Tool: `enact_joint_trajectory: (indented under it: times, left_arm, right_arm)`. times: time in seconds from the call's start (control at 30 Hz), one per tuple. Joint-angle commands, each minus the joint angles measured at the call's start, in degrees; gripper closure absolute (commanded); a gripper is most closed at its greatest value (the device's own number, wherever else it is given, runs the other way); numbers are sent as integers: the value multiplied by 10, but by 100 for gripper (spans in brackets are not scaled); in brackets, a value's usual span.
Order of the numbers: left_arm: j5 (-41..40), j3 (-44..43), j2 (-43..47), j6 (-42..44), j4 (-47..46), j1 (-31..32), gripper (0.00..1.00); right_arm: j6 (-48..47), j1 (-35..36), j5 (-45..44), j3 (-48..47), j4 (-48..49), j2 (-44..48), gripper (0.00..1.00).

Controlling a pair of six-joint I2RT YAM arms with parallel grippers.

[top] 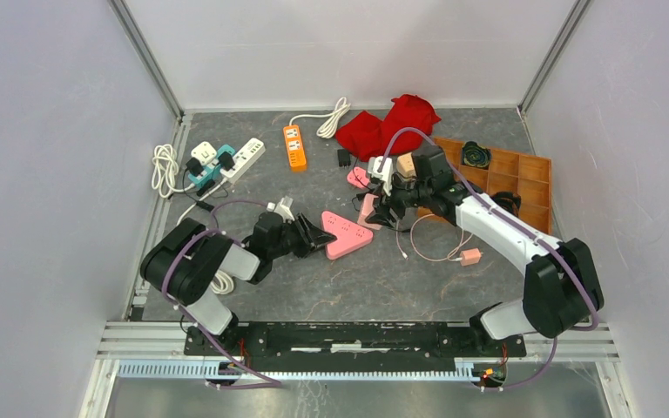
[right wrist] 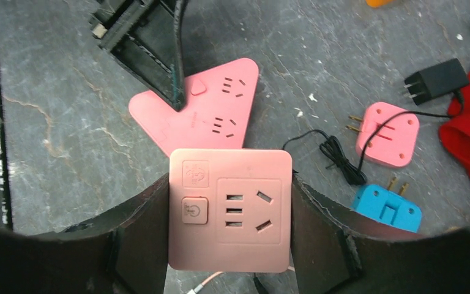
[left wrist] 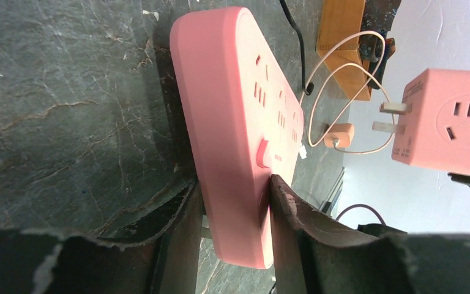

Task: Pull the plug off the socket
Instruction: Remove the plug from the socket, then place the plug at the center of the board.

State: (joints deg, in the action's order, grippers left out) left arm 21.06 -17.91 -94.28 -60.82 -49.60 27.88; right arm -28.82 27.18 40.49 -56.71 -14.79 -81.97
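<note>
I should use my left gripper to set the pink triangular power strip down on the dark table [top: 287, 182], just below the orange strip.
The socket is a pink triangular power strip [top: 346, 233] [left wrist: 232, 135] [right wrist: 202, 110] held up off the dark table. My left gripper [top: 318, 235] [left wrist: 234, 182] is shut on its near corner, one finger under it and one on top. The plug is a pink cube adapter [right wrist: 229, 208] [left wrist: 447, 122] [top: 368, 209], clamped by its two sides in my right gripper [right wrist: 230, 177] [top: 375, 209]. It hangs clear of the strip, and its two bare prongs [left wrist: 391, 116] show in the left wrist view with a gap between them and the socket.
A small pink adapter [right wrist: 387, 133], a blue adapter [right wrist: 387, 208] and a black charger [right wrist: 436, 79] lie behind the strip. A red cloth [top: 388, 124], an orange strip [top: 293, 146], white strips [top: 226, 159] and a wooden tray [top: 523, 178] sit further back. A pink charger with cable [top: 469, 256] lies nearby.
</note>
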Motion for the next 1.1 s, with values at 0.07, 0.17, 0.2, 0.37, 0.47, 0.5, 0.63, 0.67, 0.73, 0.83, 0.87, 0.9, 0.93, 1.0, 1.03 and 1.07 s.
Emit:
enact_joint_trajectory:
  times: [0.07,0.17,0.2,0.37,0.47,0.5,0.63,0.67,0.73,0.83,0.87,0.9,0.93,1.0,1.03,1.07]
  left_arm:
    - [-71,9,30,64,75,-7,98]
    - [-65,-3,66,65,78,-13,98]
    - [-66,-12,77,68,91,-17,98]
    - [-58,-75,106,96,176,-50,98]
    - [-46,-104,118,111,219,-83,98]
    - [-41,-109,124,112,227,-96,98]
    - [-17,-129,148,107,249,-162,98]
    - [-10,-137,153,105,255,-179,98]
    - [-4,-159,158,109,279,-207,98]
    - [-5,-211,148,154,353,-234,98]
    - [-7,-231,139,174,383,-240,98]
    - [-7,-252,128,190,407,-246,98]
    - [-6,-264,118,196,420,-251,98]
    - [-11,-275,95,197,419,-255,98]
    - [-18,-282,81,200,423,-257,98]
    - [-20,-292,67,204,428,-259,98]
  right_arm:
    - [31,-8,76,-7,40,14,100]
    - [37,-23,90,-3,48,22,100]
    - [39,-29,95,-2,51,25,100]
    - [51,-47,110,7,65,42,100]
    - [51,-52,116,8,67,44,100]
    - [51,-54,117,9,67,43,100]
    - [51,-57,120,11,70,43,100]
    - [51,-57,120,11,70,44,100]
    - [50,-57,119,12,71,42,100]
    - [49,-58,119,13,71,42,100]
    - [49,-58,119,13,71,42,100]
    - [49,-59,119,13,71,42,100]
    - [48,-59,119,12,71,41,100]
    - [48,-59,119,12,71,40,100]
    - [48,-58,120,13,71,39,100]
    - [47,-59,120,12,70,39,100]
